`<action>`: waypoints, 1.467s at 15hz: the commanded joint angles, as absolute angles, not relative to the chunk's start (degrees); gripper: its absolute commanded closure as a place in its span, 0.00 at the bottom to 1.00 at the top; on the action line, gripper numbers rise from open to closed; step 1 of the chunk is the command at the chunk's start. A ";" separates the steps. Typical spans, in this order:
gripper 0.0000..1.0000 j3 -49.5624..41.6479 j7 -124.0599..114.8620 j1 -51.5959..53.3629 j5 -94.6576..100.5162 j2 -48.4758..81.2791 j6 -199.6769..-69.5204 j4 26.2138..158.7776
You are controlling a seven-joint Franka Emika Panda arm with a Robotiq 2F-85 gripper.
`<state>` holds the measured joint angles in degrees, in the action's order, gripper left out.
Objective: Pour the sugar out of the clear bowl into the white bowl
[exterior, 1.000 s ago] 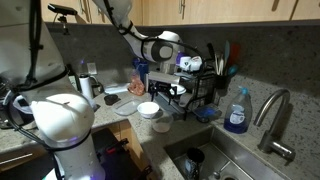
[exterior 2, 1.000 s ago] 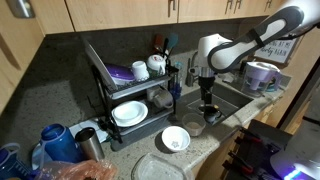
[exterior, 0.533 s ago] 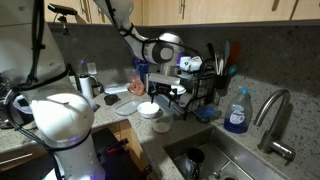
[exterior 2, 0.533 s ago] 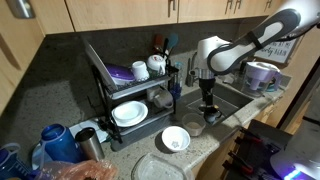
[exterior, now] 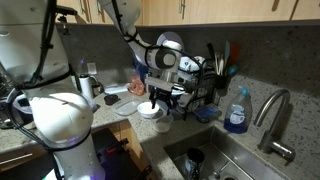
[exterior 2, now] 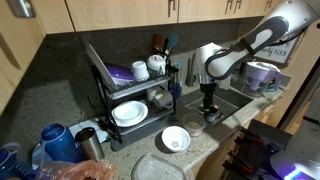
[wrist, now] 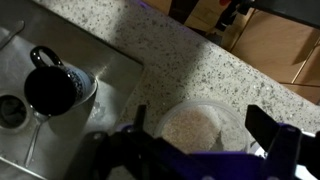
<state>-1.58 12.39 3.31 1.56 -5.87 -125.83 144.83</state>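
Next, I grip the clear bowl's rim [exterior: 167, 119] between my fingers, on the side facing the black wire rack.
The clear bowl [wrist: 215, 112] sits on the speckled counter by the sink's edge, with pale sugar [wrist: 188, 132] in it. My gripper [wrist: 203, 138] is open just above it, one finger on each side, not touching. In both exterior views the gripper [exterior: 158, 98] [exterior 2: 208, 103] hangs low over the clear bowl [exterior: 162, 126] [exterior 2: 194, 125]. The white bowl [exterior: 146, 111] [exterior 2: 175, 139] stands right beside it on the counter, partly hidden by the gripper in one of those views.
A black mug [wrist: 50, 88] stands in the sink [exterior 2: 228, 105] next to the bowls. A black wire rack [exterior 2: 125, 95] with white dishes stands behind. A wide flat plate [exterior 2: 160, 168], a soap bottle [exterior: 237, 112] and a faucet [exterior: 272, 110] are nearby.
My gripper has come down closer to the clear bowl. The bowls have not moved.
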 commanded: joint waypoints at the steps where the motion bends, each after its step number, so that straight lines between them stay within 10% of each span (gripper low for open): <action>1: 0.00 -0.63 4.87 2.16 1.64 -4.98 -121.16 142.84; 22: 0.00 3.60 46.82 1.64 -5.61 8.72 -122.72 131.09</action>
